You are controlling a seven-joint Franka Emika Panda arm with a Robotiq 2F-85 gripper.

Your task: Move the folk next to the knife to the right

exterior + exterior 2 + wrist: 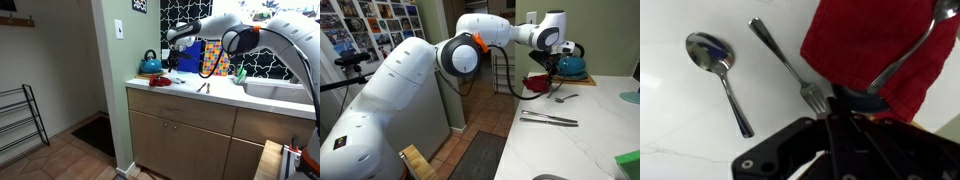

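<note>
The closed fingers of my gripper are empty beside the fork's teeth, so I will open my gripper, turn it in line and grab the fork's handle (777, 48).
A silver fork (785, 62) lies on the white counter, tines toward my gripper. It also shows in an exterior view (563, 98). A spoon (712, 58) lies to its left in the wrist view. Two knives lie side by side further along the counter, out of the wrist view. My gripper (833, 108) hovers low over the counter with its tips right beside the fork's tines. The fingers look pressed together, most likely with nothing between them. It shows in both exterior views (178, 60) (548, 68), next to a red cloth (880, 45).
Another utensil (910, 50) rests on the red cloth. A blue kettle (570, 66) (150, 65) stands behind the gripper. A sink (275, 90) is set in the counter. The counter edge (515, 130) drops to the floor.
</note>
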